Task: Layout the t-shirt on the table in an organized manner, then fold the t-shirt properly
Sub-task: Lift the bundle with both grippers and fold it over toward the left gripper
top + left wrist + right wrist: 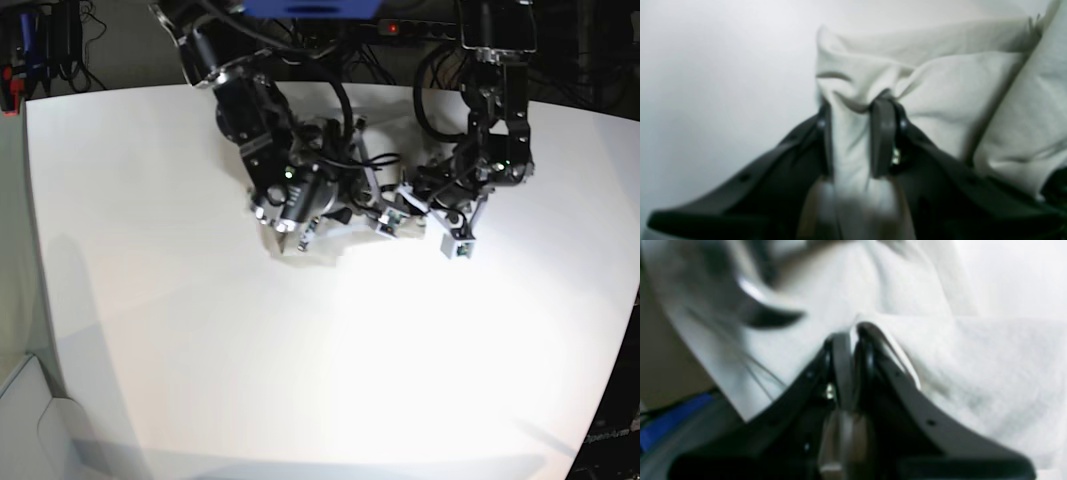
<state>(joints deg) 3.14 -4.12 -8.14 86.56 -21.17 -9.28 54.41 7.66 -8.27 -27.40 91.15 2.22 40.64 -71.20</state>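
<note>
Next, I release the t-shirt's edge with my right gripper over the rest of the t-shirt [440, 190], close to my left gripper.
The light grey-beige t-shirt [957, 93] is bunched in folds on the white table [723, 83]. My left gripper [855, 110] is shut on a raised fold of it. My right gripper [853, 331] is shut on a thin edge of the t-shirt [990, 373], with cloth draped over one finger. In the base view both grippers are low over the back middle of the table [300, 380], left gripper [455, 240] on the right and right gripper [290, 235] on the left. The shirt shows there as pale grey [345, 228] cloth between the arms, and also under and in front of the left-hand one.
Cables and a power strip [400, 28] lie behind the table's far edge. The right wrist view shows the floor and a blue object [673, 420] beyond the table's edge. White tabletop stretches in front of the arms and to the left.
</note>
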